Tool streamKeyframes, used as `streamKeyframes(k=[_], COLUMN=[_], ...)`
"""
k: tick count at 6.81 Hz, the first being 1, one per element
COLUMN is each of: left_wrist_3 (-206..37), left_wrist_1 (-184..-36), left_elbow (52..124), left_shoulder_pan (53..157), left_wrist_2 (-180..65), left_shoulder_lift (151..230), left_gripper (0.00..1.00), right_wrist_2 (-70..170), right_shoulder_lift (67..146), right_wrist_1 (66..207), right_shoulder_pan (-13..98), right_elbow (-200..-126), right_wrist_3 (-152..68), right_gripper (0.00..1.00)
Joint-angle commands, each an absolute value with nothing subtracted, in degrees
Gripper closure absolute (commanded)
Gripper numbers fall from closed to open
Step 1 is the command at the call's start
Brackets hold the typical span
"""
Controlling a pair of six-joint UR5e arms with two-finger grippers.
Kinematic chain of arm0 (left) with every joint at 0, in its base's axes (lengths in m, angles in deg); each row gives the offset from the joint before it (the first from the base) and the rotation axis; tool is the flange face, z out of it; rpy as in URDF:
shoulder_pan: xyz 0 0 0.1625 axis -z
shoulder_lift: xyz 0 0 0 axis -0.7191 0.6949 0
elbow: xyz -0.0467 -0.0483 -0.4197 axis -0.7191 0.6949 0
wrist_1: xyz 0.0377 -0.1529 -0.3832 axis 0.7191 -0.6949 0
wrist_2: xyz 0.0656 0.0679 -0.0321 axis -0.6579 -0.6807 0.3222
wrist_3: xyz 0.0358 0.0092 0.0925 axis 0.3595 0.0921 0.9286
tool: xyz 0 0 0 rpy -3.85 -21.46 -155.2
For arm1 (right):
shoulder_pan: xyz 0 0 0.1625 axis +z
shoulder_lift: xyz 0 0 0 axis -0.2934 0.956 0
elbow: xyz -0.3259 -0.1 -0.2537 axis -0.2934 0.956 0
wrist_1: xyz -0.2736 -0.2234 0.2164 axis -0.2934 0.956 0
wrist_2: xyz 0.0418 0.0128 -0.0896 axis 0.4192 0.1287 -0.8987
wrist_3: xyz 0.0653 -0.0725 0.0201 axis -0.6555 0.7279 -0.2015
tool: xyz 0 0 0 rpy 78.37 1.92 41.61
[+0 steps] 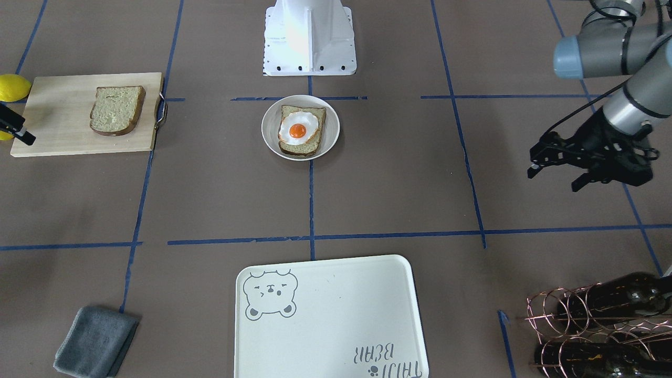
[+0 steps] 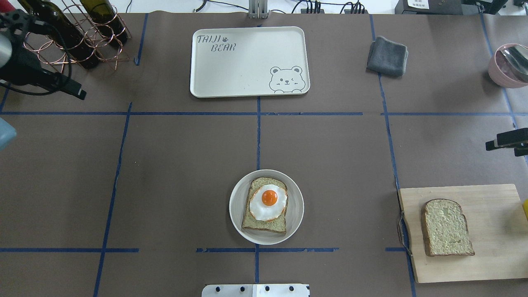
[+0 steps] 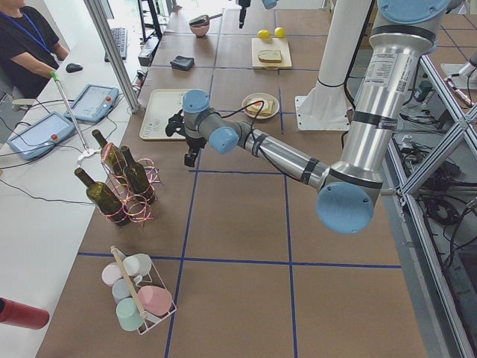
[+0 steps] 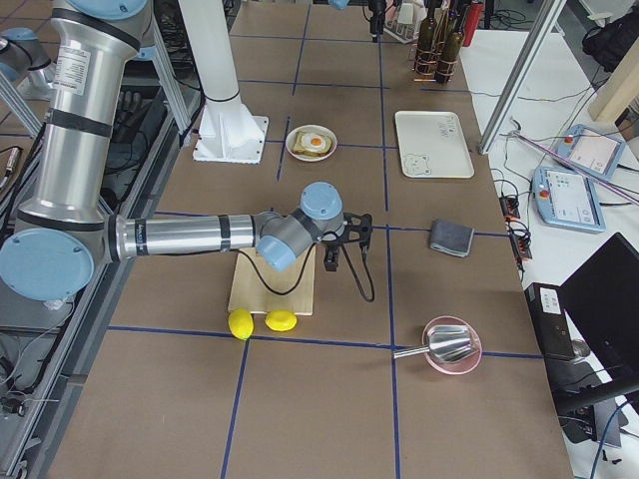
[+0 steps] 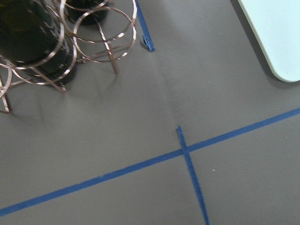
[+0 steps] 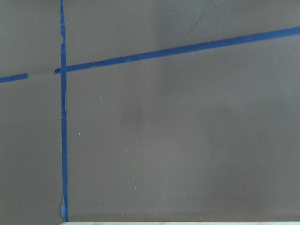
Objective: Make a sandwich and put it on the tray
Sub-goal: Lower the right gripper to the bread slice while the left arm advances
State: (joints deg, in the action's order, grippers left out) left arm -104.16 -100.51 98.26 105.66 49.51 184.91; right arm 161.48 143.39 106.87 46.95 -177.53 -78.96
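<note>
My right hand should grip the lemon-side edge (image 1: 94, 107) of the bare bread slice lying on the wooden cutting board.
One bread slice (image 1: 302, 148) lies on a small round white plate (image 1: 270, 139) at the table's middle, with a fried egg (image 1: 297, 130) on top; the egg (image 2: 268, 200) also shows in the overhead view. The second bread slice (image 1: 116, 110) lies bare on a wooden cutting board (image 1: 58, 121). The cream tray (image 1: 336, 315) with the bear drawing is empty at the operators' side. My left gripper (image 1: 555, 178) is open and empty, hovering near the wine rack. My right gripper (image 2: 503, 147) is at the view's edge beyond the board, its fingers apart and empty.
A copper wire rack with dark wine bottles (image 1: 593, 325) stands near the left gripper. A folded grey cloth (image 1: 97, 341) lies beside the tray. Lemons (image 1: 13, 86) sit by the board. A pink bowl (image 2: 509, 66) is at the far right. The robot base (image 1: 310, 37) is behind the plate.
</note>
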Motion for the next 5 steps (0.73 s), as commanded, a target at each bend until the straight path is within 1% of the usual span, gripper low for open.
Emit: streamKeyframes(k=[1, 2, 3, 4, 5], left_wrist_3=[-116.1, -119.2, -121.1, -121.8, -122.6], left_wrist_1=[-101.4, -102.1, -102.1, -102.1, -102.1], left_elbow=[100.6, 100.6, 100.5, 100.5, 100.4], left_shoulder_pan=[98.2, 97.1, 96.1, 95.7, 95.2], left_wrist_2=[47.3, 47.3, 47.2, 47.2, 47.2], left_shoulder_lift=[187.1, 188.0, 189.0, 189.7, 190.0], left_gripper=[0.00, 0.00, 0.00, 0.00, 0.00], right_wrist_2=[153.1, 146.9, 141.0, 138.0, 137.2], right_shoulder_lift=[148.1, 148.9, 150.1, 153.4, 154.4], right_wrist_1=[104.9, 104.7, 101.5, 97.5, 95.9], right_shoulder_pan=[34.1, 27.0, 20.6, 17.6, 15.7], right_elbow=[-184.7, -185.7, -185.6, -185.6, -185.1], right_wrist_3=[-91.7, -96.4, -101.3, -102.5, -103.0], right_gripper=[0.00, 0.00, 0.00, 0.00, 0.00])
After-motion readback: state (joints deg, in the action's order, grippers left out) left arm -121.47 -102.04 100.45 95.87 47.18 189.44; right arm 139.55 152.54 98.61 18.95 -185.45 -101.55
